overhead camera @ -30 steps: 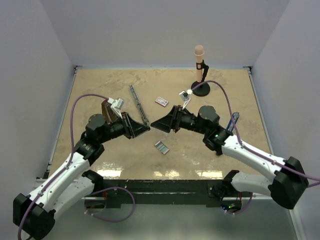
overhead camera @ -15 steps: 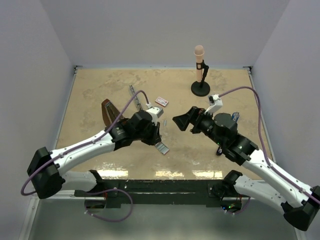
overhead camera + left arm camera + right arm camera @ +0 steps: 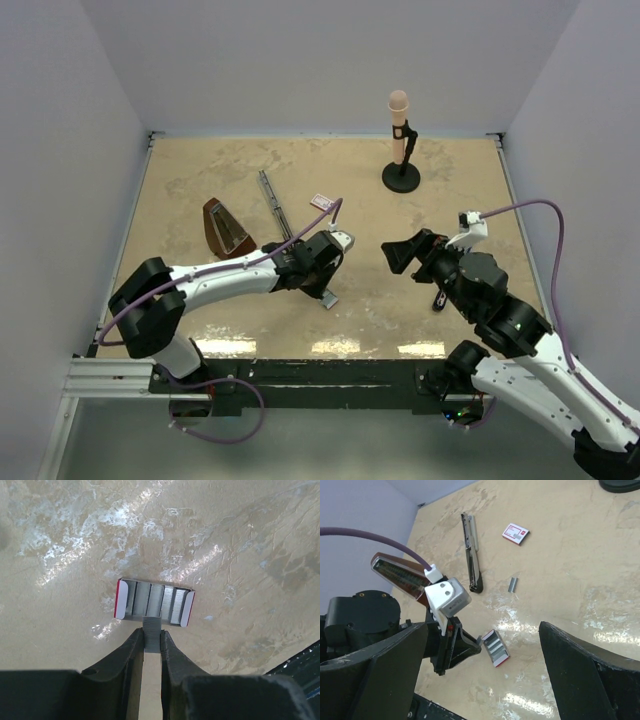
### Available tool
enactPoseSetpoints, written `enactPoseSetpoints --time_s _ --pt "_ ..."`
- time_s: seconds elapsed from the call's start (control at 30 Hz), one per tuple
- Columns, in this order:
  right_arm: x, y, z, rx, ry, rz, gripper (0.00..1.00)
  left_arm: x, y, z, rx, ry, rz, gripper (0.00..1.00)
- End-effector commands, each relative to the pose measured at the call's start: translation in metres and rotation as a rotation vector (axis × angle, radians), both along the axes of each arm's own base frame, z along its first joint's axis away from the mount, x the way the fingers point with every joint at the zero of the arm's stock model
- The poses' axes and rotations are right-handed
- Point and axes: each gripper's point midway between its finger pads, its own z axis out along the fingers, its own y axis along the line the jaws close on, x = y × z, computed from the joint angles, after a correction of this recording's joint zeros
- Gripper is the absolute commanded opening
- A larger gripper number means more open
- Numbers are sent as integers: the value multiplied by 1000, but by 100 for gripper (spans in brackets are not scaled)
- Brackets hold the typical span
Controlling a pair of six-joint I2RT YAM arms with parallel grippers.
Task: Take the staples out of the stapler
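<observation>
My left gripper will let go of the staples among the other strips in the small open tray (image 3: pixel 326 297) (image 3: pixel 167 603) with red ends.
My left gripper (image 3: pixel 152 636) is shut on the staples (image 3: pixel 152 625), a short ridged silvery strip pinched at the fingertips. The strip's far end is just above the near edge of a small open tray (image 3: pixel 120 600) with red ends that holds several staple strips. From above, the left gripper (image 3: pixel 322 282) hides part of that tray (image 3: pixel 329 298). The stapler lies opened up: its long metal rail (image 3: pixel 275 205) beside a brown metronome (image 3: pixel 225 228). My right gripper (image 3: pixel 400 256) hovers open and empty to the right; its view shows the tray (image 3: pixel 496 648) between its wide fingers (image 3: pixel 590 670).
A red-and-white box (image 3: pixel 322 201) lies behind the left gripper. Another loose silvery strip (image 3: pixel 513 584) rests near the rail's end (image 3: pixel 475 582). A microphone stand (image 3: pixel 401 178) is at the back right. Walls close in on three sides.
The left arm has swung from the middle toward the front, bringing the strip down to the tray. The right gripper has opened wide and pulled back to the right.
</observation>
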Motion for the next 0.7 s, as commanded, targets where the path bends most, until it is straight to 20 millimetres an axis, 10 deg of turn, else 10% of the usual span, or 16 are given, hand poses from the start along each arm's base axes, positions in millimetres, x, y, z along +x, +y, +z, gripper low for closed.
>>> enactPoseSetpoints --time_s 0.0,0.67 --pt "3 -20 15 1 -38 -92 99 9 -18 13 -24 -53 -72 7" --pt "3 -24 17 6 -36 -115 99 0 -35 -9 -29 -13 -138 12"
